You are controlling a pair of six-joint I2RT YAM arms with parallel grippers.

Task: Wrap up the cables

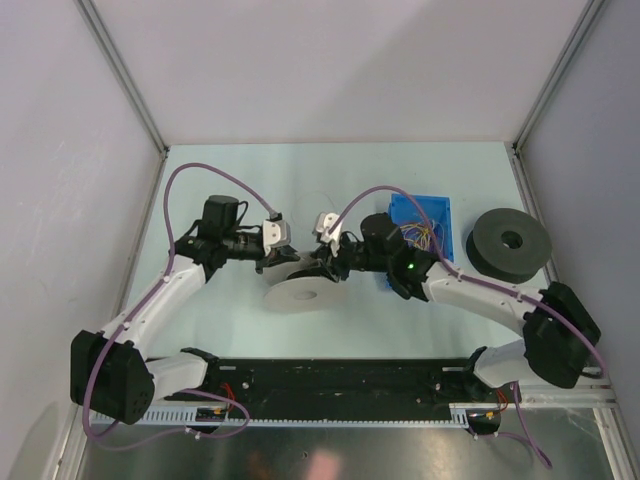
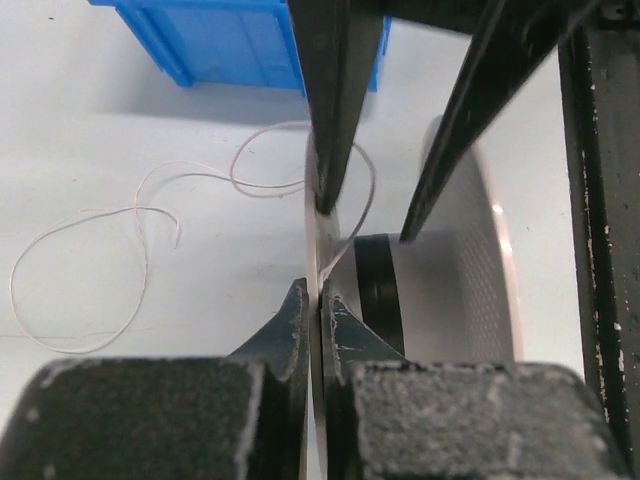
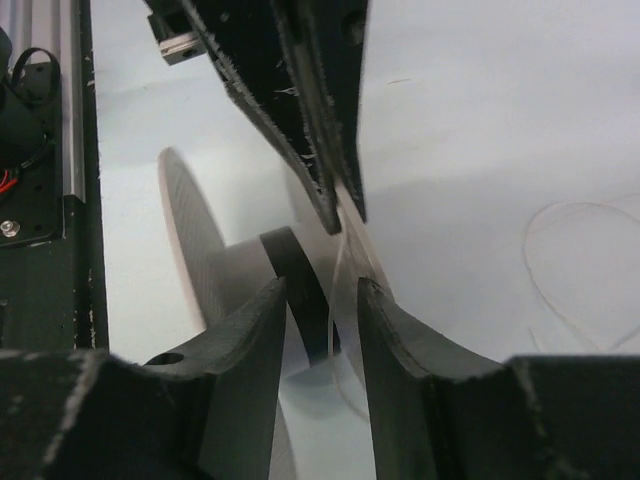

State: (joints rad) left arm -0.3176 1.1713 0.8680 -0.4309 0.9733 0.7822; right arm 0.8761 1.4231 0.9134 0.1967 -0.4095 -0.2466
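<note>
The wire bows away loosely from the rim, so it should be pinched against the rim's edge [image 3: 368,252] by my right gripper before my left gripper opens.
The cables [image 1: 421,237], a yellow and orange bunch, lie in the blue bin [image 1: 440,212]. A white spool [image 1: 305,292] with a black band on its hub stands between the grippers. My left gripper [image 1: 290,262] [image 2: 318,300] is shut on the thin edge of the spool's flange [image 2: 316,230]. My right gripper [image 1: 325,265] [image 3: 322,300] is open, its fingers [image 2: 330,100] straddling that flange near the hub. A thin pale wire [image 2: 140,260] lies looped on the table and runs over the flange, passing between the right fingers without being pinched.
A black spool [image 1: 511,243] lies flat to the right of the bin. The blue bin also shows at the top of the left wrist view [image 2: 240,40]. Grey walls enclose the table on three sides. A black rail [image 1: 330,385] runs along the near edge.
</note>
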